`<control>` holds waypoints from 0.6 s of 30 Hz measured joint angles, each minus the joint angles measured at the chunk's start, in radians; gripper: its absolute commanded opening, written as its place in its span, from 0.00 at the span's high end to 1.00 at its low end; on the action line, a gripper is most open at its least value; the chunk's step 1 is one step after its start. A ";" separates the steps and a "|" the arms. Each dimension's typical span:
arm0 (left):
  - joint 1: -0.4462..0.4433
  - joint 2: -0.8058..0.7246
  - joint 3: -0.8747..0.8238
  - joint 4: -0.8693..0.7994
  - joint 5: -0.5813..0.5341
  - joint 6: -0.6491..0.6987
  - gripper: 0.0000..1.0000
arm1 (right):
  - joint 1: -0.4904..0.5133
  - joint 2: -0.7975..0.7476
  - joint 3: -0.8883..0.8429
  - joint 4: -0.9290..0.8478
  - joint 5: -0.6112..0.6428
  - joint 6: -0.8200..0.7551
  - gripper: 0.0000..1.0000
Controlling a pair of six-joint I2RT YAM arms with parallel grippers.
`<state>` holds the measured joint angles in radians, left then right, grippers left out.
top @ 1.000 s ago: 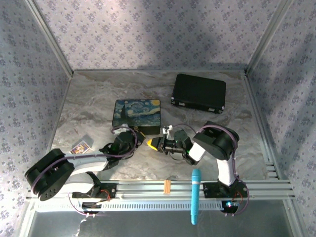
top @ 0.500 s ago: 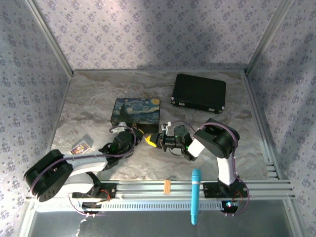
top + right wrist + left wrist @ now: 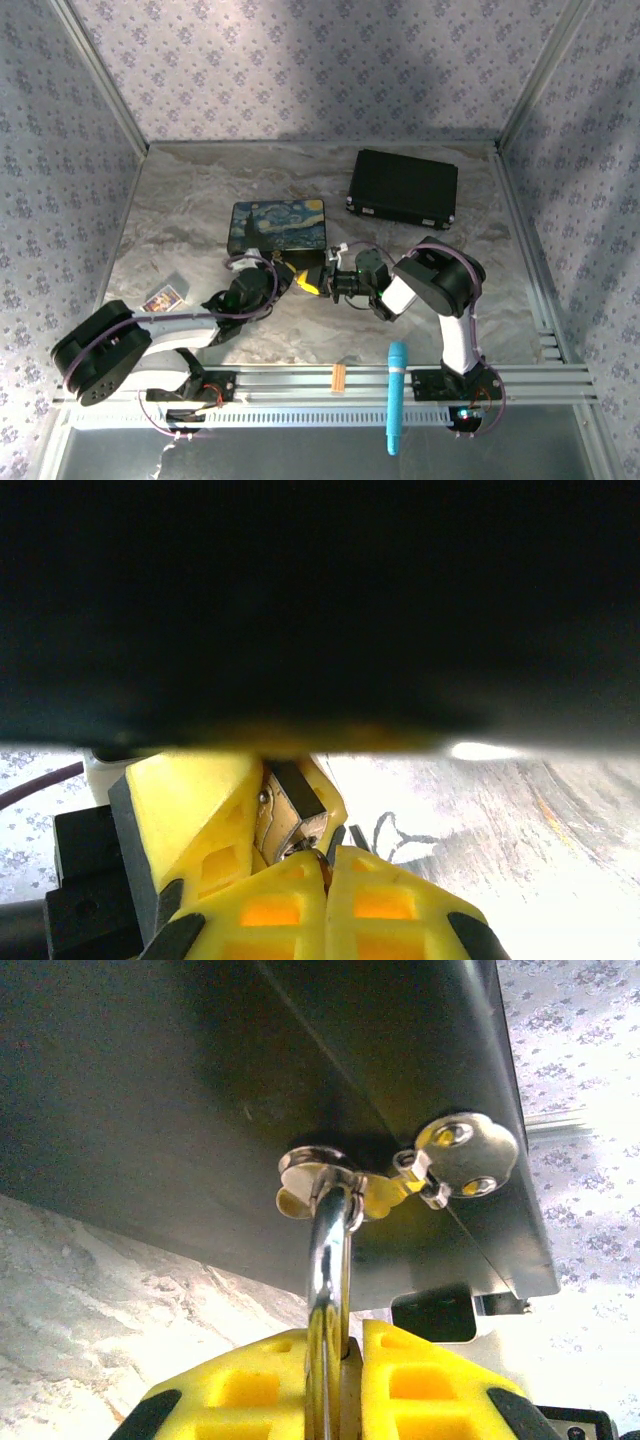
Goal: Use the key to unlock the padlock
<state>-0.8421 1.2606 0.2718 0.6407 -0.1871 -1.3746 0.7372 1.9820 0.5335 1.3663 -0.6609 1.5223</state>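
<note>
I have little room to turn the key because my right gripper's wrist crowds the tin's dark side, so I will open, roll the wrist back and regrip the key (image 3: 323, 866).
The padlock (image 3: 283, 818) has a brass body, clamped between the yellow fingers of my left gripper (image 3: 288, 273), which is shut on it. Its silvery shackle (image 3: 328, 1250) rises from between those fingers (image 3: 430, 1380) and passes through a metal loop on the dark side wall of the starry-night tin (image 3: 278, 226). My right gripper (image 3: 327, 860) is shut on the key (image 3: 325, 872), a thin brownish sliver between its pads. The key's tip sits at the padlock's lower end; whether it is inside the keyhole is hidden. In the top view both grippers meet just in front of the tin, with the right gripper (image 3: 313, 283) on the right.
A black case (image 3: 403, 187) lies at the back right. A small card (image 3: 163, 297) lies at the left, and a blue cylinder (image 3: 396, 395) and an orange piece (image 3: 339, 377) rest on the front rail. The tin's clasp (image 3: 460, 1150) hangs right of the shackle.
My right gripper has moved slightly away from me, closing in on the tin. The left gripper has stayed almost still.
</note>
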 measured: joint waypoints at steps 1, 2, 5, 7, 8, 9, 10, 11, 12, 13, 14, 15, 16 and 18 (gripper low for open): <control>0.000 0.000 0.000 0.000 0.000 0.000 1.00 | 0.000 0.000 0.000 0.000 -0.002 0.000 1.00; 0.000 0.000 0.000 0.000 0.000 0.000 1.00 | -0.001 0.000 0.000 0.000 -0.002 0.000 1.00; -0.002 0.000 0.000 -0.005 -0.001 0.000 1.00 | -0.002 -0.001 0.000 0.000 -0.002 0.000 1.00; -0.010 -0.002 0.010 -0.028 -0.011 0.000 1.00 | 0.000 -0.008 -0.005 -0.005 0.006 -0.007 1.00; -0.015 -0.003 0.016 -0.041 -0.018 0.000 1.00 | 0.003 -0.013 -0.010 -0.007 0.014 -0.011 1.00; -0.019 -0.003 0.022 -0.051 -0.024 0.000 1.00 | 0.005 -0.019 -0.014 -0.008 0.023 -0.011 1.00; -0.023 -0.003 0.025 -0.055 -0.033 0.000 1.00 | 0.007 -0.021 -0.015 -0.008 0.029 -0.011 1.00; -0.024 -0.003 0.025 -0.055 -0.039 0.000 1.00 | 0.011 -0.021 -0.015 -0.008 0.039 -0.012 1.00; -0.024 -0.003 0.026 -0.057 -0.042 -0.004 1.00 | 0.017 -0.021 -0.015 -0.009 0.051 -0.017 1.00; -0.024 -0.003 0.026 -0.062 -0.046 -0.007 1.00 | 0.024 -0.022 -0.015 -0.014 0.064 -0.023 1.00; -0.024 -0.002 0.026 -0.065 -0.049 -0.008 1.00 | 0.029 -0.023 -0.015 -0.018 0.074 -0.027 0.97; -0.024 0.000 0.026 -0.070 -0.049 -0.008 1.00 | 0.033 -0.023 -0.015 -0.024 0.083 -0.029 0.93; -0.024 0.002 0.027 -0.073 -0.050 -0.013 1.00 | 0.037 -0.022 -0.015 -0.026 0.090 -0.029 0.88; -0.025 0.005 0.027 -0.077 -0.047 -0.023 1.00 | 0.040 -0.022 -0.015 -0.031 0.102 -0.035 0.79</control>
<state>-0.8669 1.2659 0.2985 0.5640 -0.2340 -1.3975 0.7773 1.9602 0.5186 1.3354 -0.5591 1.4872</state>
